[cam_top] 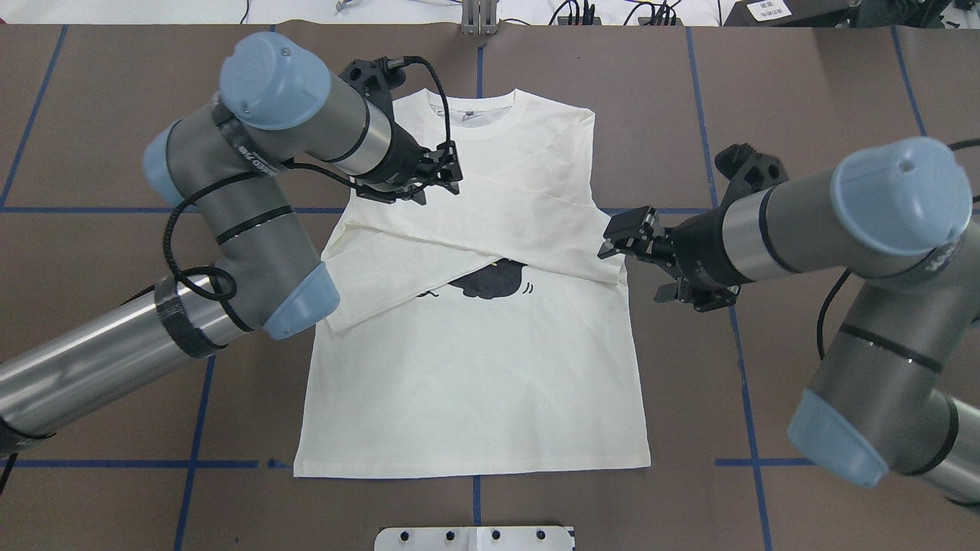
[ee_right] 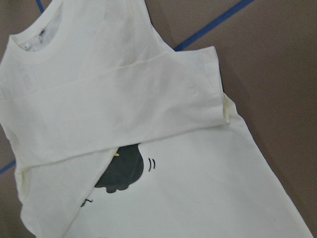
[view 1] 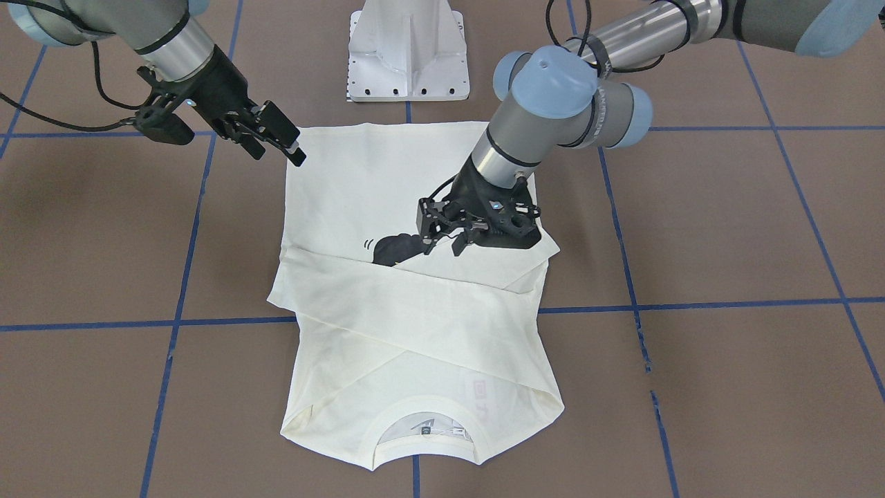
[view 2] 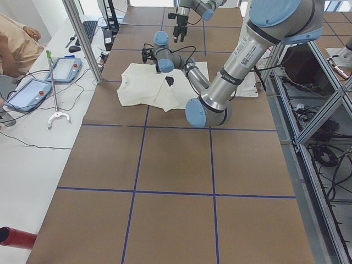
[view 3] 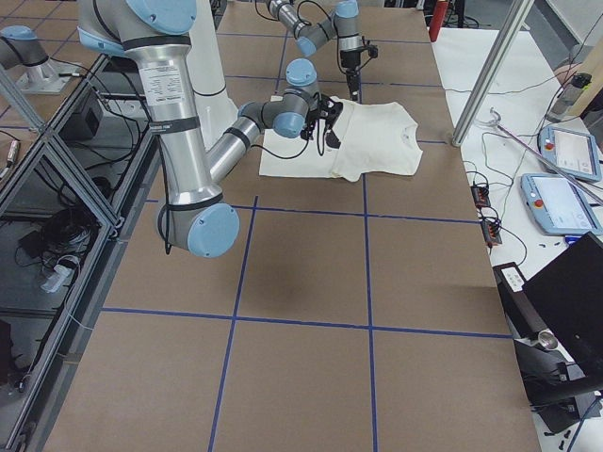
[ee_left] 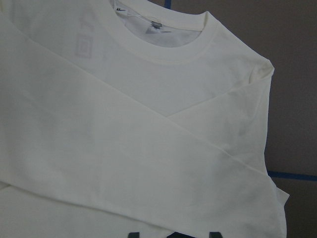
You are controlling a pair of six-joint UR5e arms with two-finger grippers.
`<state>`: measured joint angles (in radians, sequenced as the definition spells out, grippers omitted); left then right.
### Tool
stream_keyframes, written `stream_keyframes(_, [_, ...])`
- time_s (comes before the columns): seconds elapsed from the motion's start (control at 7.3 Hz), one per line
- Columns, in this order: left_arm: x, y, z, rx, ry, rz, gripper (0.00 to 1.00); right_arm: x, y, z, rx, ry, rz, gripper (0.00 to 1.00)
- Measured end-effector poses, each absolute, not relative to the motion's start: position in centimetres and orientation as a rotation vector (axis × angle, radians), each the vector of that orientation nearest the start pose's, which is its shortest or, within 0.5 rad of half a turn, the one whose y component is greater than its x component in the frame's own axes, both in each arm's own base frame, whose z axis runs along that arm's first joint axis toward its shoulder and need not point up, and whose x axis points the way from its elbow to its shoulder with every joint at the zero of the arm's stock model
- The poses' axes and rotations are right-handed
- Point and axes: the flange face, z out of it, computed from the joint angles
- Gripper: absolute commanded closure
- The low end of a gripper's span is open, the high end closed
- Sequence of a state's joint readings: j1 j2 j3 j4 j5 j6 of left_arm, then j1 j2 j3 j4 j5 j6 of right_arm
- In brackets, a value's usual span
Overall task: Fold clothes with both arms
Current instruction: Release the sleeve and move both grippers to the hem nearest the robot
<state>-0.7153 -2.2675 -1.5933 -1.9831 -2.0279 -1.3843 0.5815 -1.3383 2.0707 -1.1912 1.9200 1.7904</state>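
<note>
Next, I close my right gripper on the cream-white shirt's hem corner (view 1: 299,129) on that gripper's own side, near the white base of the pedestal.
The cream-white shirt (cam_top: 475,367) lies flat and front up on the brown table, collar (cam_top: 478,103) away from the robot. Both long sleeves are folded across the chest and cross each other. They partly cover the black cat print (cam_top: 490,279). My left gripper (cam_top: 448,172) is open and empty, just above the crossed sleeves near the chest; it also shows in the front view (view 1: 442,245). My right gripper (cam_top: 635,268) is open and empty, beside the shirt's right edge next to the sleeve cuff, off the cloth (view 1: 280,155). The lettering is hidden.
The white pedestal base (view 1: 408,52) stands at the robot's side of the shirt hem. Blue tape lines (view 1: 691,304) grid the brown table. In the left view a side table holds tablets (view 2: 33,91), and a person (view 2: 16,44) sits there.
</note>
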Motion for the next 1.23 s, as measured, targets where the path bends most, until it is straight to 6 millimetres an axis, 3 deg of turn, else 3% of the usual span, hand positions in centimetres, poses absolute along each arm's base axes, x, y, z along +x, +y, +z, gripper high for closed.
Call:
stream_keyframes(0.27, [41.4,-49.3,20.8,0.095,1.147,-0.206,0.41,-44.7,-29.4,30.0,-0.039,-1.012,0.497,0.01])
stream_keyframes(0.41, [40.2,-48.4,21.9,0.083,1.141,-0.213,0.38,-47.2,-25.9,31.5,-0.017,-0.952,0.501,0.02])
stream_keyframes(0.68, [39.7,-47.9,22.8,0.068,1.135,-0.226,0.35,-49.7,-20.7,33.7,-0.019,-0.898,0.524,0.11])
stream_keyframes(0.82, [39.8,-47.9,23.0,0.064,1.132,-0.229,0.34,-49.7,-19.5,34.7,-0.020,-0.877,0.522,0.12])
stream_keyframes(0.96, [39.8,-47.8,23.0,0.061,1.132,-0.231,0.34,-49.2,-19.1,35.5,-0.018,-0.862,0.520,0.21])
stream_keyframes(1.23, [40.0,-47.8,22.9,0.055,1.135,-0.239,0.34,-48.4,-18.9,36.1,-0.018,-0.852,0.520,0.80])
